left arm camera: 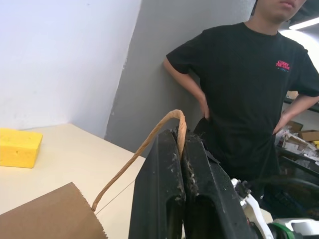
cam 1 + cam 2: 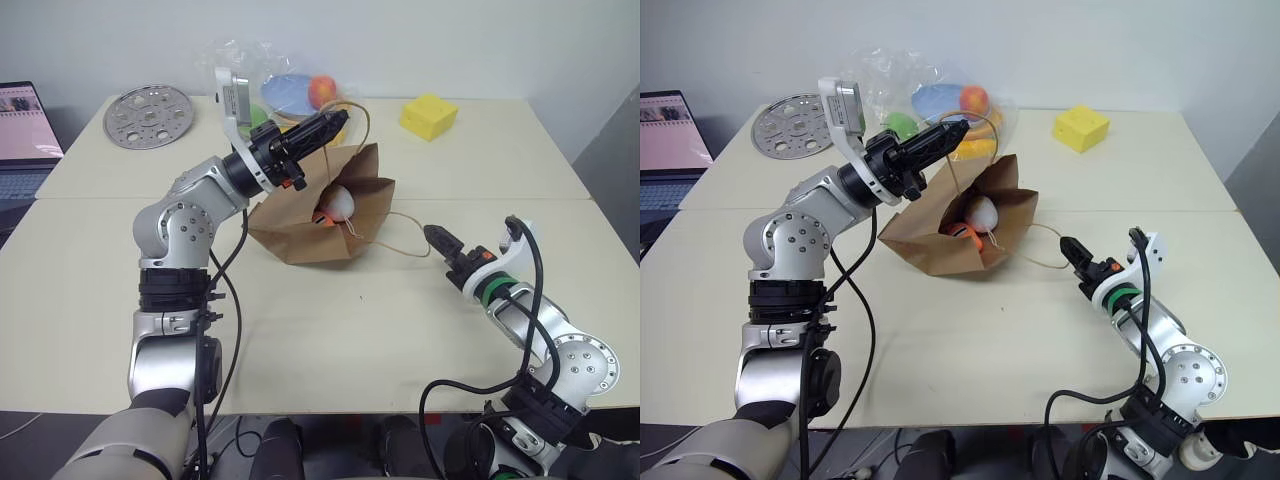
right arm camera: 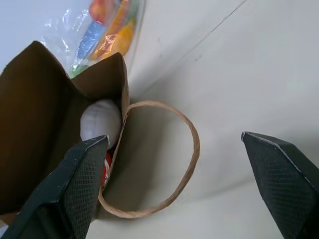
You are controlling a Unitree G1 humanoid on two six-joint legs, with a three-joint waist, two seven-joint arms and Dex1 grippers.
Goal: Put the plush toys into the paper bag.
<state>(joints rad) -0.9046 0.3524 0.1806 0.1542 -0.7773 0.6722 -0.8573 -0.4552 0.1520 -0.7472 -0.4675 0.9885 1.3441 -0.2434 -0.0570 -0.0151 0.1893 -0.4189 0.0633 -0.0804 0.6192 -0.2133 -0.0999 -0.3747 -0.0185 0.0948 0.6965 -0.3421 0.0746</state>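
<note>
The paper bag is lying on its side with its lower handle loose. My right gripper should take that handle (image 2: 402, 251) and lift it to stand the bag upright.
The brown paper bag (image 2: 300, 225) lies on its side mid-table, its mouth facing my right arm. Inside the mouth sit the plush toys: the white egg (image 2: 338, 203) and, under it, a bit of the orange one (image 2: 325, 218). My left gripper (image 2: 335, 122) is raised above the bag and shut on its upper loop handle (image 1: 144, 144), holding that handle up. The other handle (image 3: 192, 144) sticks out from the bag's rim, above the table. My right gripper (image 2: 440, 240) is open just right of that loop, holding nothing, its fingers pointing at the bag's mouth.
Behind the bag is a clear plastic bag of plastic fruit (image 2: 290, 90). A yellow block (image 2: 428, 116) sits at the back right, a perforated metal disc (image 2: 147, 116) at the back left, and a laptop (image 2: 25, 135) at the far left. A person (image 1: 249, 84) stands beyond the table.
</note>
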